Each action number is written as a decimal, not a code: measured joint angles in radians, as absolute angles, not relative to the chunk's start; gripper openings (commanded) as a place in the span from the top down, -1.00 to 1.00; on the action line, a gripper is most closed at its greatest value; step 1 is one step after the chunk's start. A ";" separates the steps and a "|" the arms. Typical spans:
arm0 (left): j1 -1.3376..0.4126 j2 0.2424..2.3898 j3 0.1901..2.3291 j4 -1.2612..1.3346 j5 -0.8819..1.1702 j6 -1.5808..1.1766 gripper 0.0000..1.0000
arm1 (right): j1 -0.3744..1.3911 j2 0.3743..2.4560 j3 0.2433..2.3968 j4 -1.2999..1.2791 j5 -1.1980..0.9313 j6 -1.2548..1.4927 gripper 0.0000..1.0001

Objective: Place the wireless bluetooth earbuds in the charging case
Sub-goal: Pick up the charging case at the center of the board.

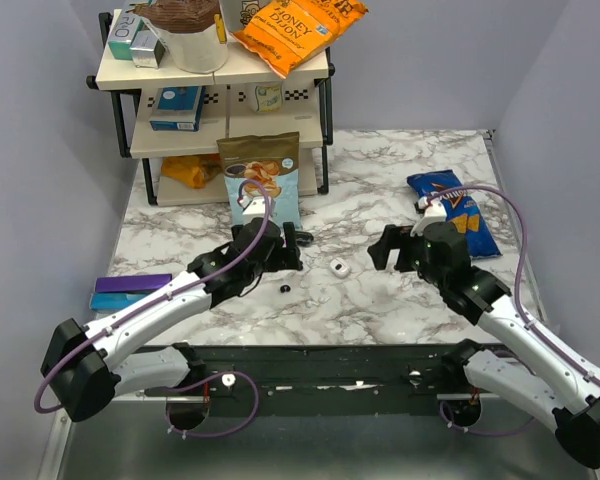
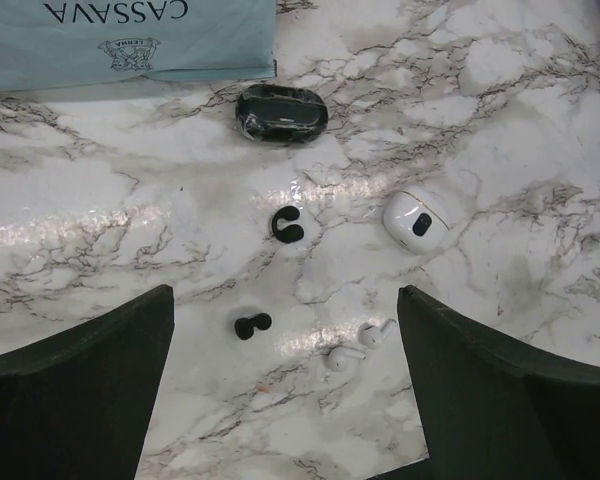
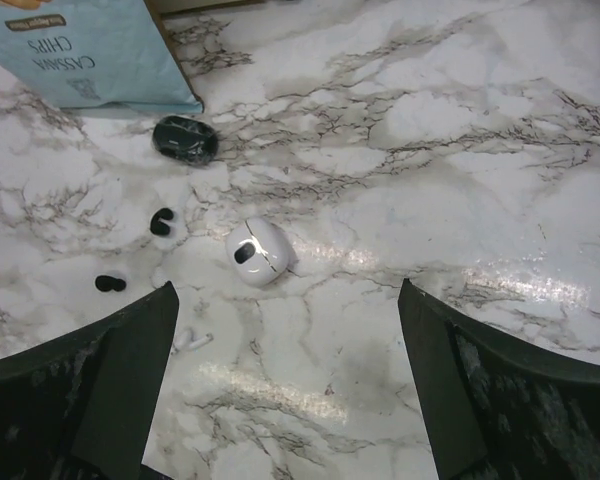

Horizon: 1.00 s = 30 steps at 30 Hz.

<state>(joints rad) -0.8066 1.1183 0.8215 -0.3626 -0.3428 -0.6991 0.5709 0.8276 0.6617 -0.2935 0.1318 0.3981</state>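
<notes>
I need to move my left gripper next to the white case beside the white stem earbuds and close it on the case's rounded ends (image 1: 340,268) (image 2: 417,221).
Two tiny black earbuds lie apart on the marble: one C-shaped (image 2: 287,224) (image 3: 161,222), one (image 2: 251,325) (image 3: 110,283) nearer my left gripper. One shows in the top view (image 1: 284,288). The black oval charging case (image 2: 281,113) (image 3: 185,139) lies shut, just in front of the teal chips bag. My left gripper (image 2: 285,295) (image 1: 283,252) is open and empty, hovering over the buds. My right gripper (image 3: 287,290) (image 1: 382,250) is open and empty, to the right of them.
A white case (image 2: 420,221) (image 3: 259,252) (image 1: 339,267) and two white stem earbuds (image 2: 360,345) (image 3: 192,341) lie close by. A teal chips bag (image 1: 261,178) stands behind. A blue snack bag (image 1: 458,212) lies right, a shelf rack (image 1: 220,100) stands at the back, and a purple-blue box (image 1: 130,292) lies left.
</notes>
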 measured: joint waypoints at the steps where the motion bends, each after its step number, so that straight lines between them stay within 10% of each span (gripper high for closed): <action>1: -0.807 1.113 0.817 -0.361 -0.341 -0.698 -0.97 | 0.574 0.836 0.662 -0.297 0.131 0.395 -1.00; 17: -0.890 1.178 0.756 -0.308 -0.225 -0.607 -0.96 | 0.775 1.012 0.823 -0.412 0.316 0.394 -1.00; 30: -0.965 1.455 0.920 -0.259 -0.159 -0.384 -0.93 | 0.775 0.778 0.786 -0.425 0.323 0.445 -1.00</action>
